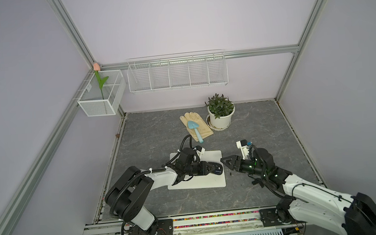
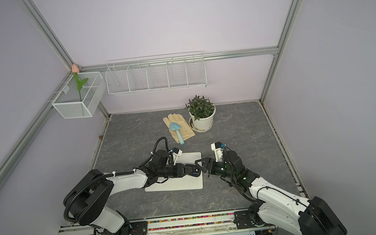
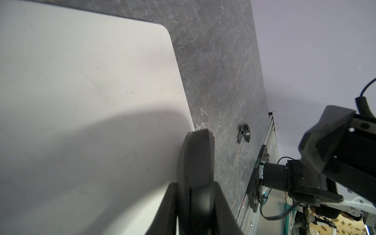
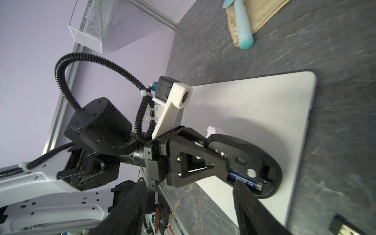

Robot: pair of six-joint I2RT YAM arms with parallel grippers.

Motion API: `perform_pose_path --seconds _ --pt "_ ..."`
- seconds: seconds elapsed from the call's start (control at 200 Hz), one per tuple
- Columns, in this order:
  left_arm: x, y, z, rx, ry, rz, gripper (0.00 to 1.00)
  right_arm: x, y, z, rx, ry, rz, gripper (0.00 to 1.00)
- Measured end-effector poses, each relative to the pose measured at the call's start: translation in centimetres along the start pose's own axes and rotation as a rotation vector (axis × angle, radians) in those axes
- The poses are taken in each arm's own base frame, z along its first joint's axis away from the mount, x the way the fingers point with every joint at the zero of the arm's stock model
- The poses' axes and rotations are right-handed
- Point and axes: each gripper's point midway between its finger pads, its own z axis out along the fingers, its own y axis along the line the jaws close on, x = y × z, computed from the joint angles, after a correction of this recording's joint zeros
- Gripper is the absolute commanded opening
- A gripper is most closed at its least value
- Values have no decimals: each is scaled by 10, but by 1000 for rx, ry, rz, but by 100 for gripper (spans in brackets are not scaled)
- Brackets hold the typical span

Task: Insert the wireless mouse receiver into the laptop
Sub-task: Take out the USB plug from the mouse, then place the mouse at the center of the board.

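Observation:
I need to use my left gripper to set the black wireless mouse, now held just over the laptop's lid, down on the grey table (image 1: 215, 195), just in front of the near edge of the laptop.
The silver-white laptop (image 1: 211, 182) (image 2: 188, 184) lies closed on the grey table, its lid broad in the left wrist view (image 3: 81, 81). My left gripper (image 1: 214, 167) (image 2: 192, 168) (image 3: 195, 187) is shut on the black wireless mouse (image 1: 218, 170) (image 4: 244, 150), holding it just over the lid's right part. The mouse is turned so its open bay with a blue battery (image 4: 244, 180) faces the right wrist camera. My right gripper (image 1: 226, 163) (image 4: 189, 183) stands open beside the mouse, both fingertips clear of the bay. The small black receiver lies on the table, right of the mouse.
Behind are a beige glove with a blue trowel (image 1: 195, 128) and a potted plant (image 1: 221, 115). White wire baskets (image 1: 176, 73) hang on the back wall.

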Motion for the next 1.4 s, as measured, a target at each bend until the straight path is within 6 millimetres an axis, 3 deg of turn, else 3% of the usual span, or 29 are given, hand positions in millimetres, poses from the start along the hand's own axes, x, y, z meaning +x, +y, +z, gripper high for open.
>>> perform_pose_path --seconds 0.12,0.255,0.36,0.575,0.68,0.825,1.085,1.27,1.405 --pt "23 -14 6 35 65 13 0 -10 -21 -18 102 -53 21 74" --pt "64 -32 6 61 150 21 0 -13 -46 -33 205 -78 54 76" --pt "94 -30 5 33 209 -9 0 -9 -57 -39 252 -66 66 78" --pt "115 -41 5 16 208 -34 0 -5 -61 -46 271 -60 57 80" --pt "119 -42 4 5 188 -55 0 -6 -56 -50 249 -77 46 82" --pt "117 -35 -5 -23 138 -85 18 -4 -53 -55 235 -85 40 86" --pt "114 -23 -16 -96 94 -96 36 -1 -54 -57 241 -79 42 89" --pt "125 -3 -21 -174 121 -106 50 1 -59 -55 257 -66 44 90" --pt "123 -4 -26 -177 109 -93 63 3 -64 -52 280 -46 42 93"
